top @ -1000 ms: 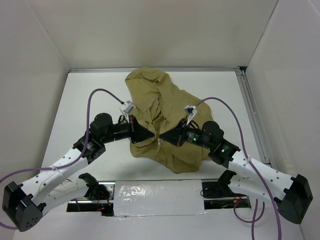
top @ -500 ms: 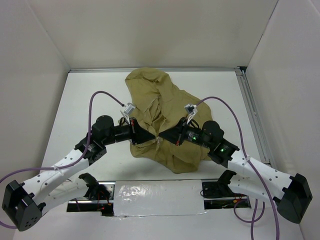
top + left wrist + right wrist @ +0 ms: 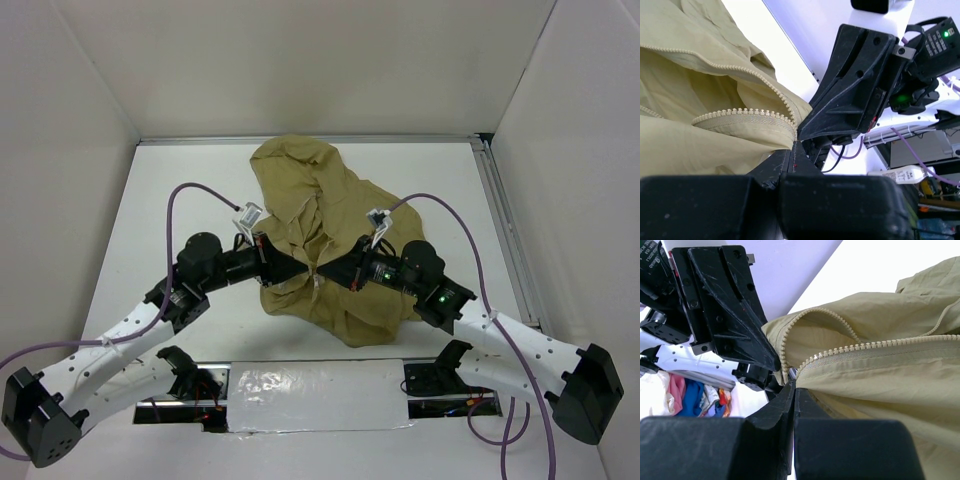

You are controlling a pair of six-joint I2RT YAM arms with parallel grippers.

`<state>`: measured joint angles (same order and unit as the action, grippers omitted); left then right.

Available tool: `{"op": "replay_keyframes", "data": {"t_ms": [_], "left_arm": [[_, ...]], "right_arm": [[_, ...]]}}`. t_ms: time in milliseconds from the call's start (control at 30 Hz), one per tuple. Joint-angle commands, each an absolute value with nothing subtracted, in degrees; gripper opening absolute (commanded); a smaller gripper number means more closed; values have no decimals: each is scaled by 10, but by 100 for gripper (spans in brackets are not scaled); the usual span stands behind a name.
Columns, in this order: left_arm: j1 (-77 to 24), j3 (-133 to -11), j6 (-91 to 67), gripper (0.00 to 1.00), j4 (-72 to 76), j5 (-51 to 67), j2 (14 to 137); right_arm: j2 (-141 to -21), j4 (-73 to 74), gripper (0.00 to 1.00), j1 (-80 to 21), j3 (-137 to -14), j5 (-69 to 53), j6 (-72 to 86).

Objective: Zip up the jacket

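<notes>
The jacket's zipper edge arches up from my left gripper's fingers. Next, I open that gripper and pinch the zipper's bottom end (image 3: 792,373) below the metal zipper piece.
The khaki jacket (image 3: 310,215) lies crumpled at the table's middle, collar end toward the back. My left gripper (image 3: 303,272) and right gripper (image 3: 327,272) meet tip to tip at its near front edge. In the left wrist view the left gripper (image 3: 794,142) is shut on the jacket's (image 3: 700,145) zipper edge, with the zipper teeth (image 3: 740,113) curving away from the tips. In the right wrist view the right gripper (image 3: 793,381) is shut on the jacket's (image 3: 890,385) other zipper edge, where a small metal zipper piece (image 3: 792,372) shows at the tips.
White walls enclose the table on three sides. A metal rail (image 3: 505,230) runs along the right edge. Purple cables (image 3: 190,195) loop over both arms. A foil-covered strip (image 3: 315,395) lies at the near edge between the arm bases.
The left arm has shifted slightly left and forward, its cable loop swinging left. Both grippers stay shut at the same spot on the jacket.
</notes>
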<state>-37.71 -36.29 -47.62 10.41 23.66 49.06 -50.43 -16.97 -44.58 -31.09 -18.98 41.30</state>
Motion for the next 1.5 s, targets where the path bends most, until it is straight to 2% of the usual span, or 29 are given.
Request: {"op": "replay_keyframes", "data": {"t_ms": [0, 433, 867, 1467], "left_arm": [[-381, -363, -495, 0, 132, 228, 483], [-408, -357, -503, 0, 137, 207, 478], [-417, -345, -526, 0, 135, 196, 461], [-417, -410, -441, 0, 86, 268, 515]], "right_arm": [[-507, -193, 0, -446, -314, -200, 419], [-516, -229, 0, -447, -313, -192, 442], [-480, -316, 0, -447, -259, -154, 520], [-472, -280, 0, -447, -285, -176, 495]]}}
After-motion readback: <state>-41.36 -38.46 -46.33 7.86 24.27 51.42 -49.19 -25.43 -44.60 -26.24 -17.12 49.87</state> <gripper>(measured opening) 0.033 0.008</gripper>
